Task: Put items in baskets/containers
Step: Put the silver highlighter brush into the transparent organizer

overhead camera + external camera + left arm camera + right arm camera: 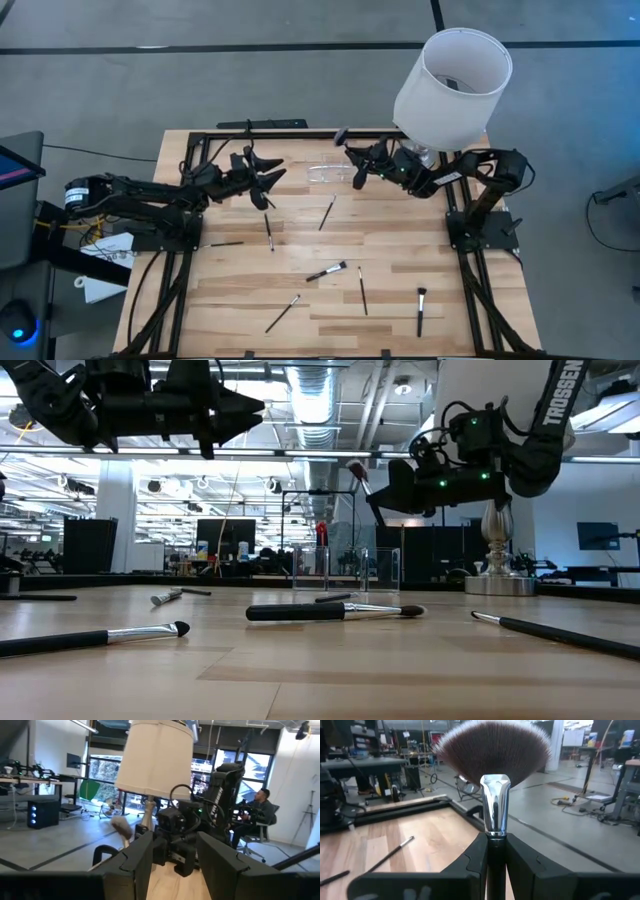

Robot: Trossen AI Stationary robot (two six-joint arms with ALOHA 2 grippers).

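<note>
The robot's right gripper needs to release the fan brush inside the clear organizer, at its end [341, 173] toward the white lampshade. The brush is now over the table's far middle.
My right gripper [357, 166] hovers over the far middle of the table, shut on a fan brush [493, 755] with a silver ferrule and a black handle. Just below and beside it stands the clear organizer [325, 172], which also shows in the low view [345, 568], resting on its base. Several slim brushes lie flat on the wood, among them one [327, 211] near the organizer and one [327, 271] at mid-table. My left gripper [262, 182] hangs open in the air left of the organizer, with nothing between its fingers [220, 865]. My right gripper pinches the fan brush's black handle [495, 857], just below the silver ferrule [495, 807], between its two fingers. The fingers come level from the table's right side. The brush is lifted clear of the table and tilts head up [357, 470], past the fingertips.
A big white lampshade [452, 75] on its lamp foot [497, 582] stands at the far right, close behind my right arm. A black frame [200, 140] runs round the table. More brushes [421, 310] [283, 313] lie toward the near edge. A person [260, 805] sits beyond the table.
</note>
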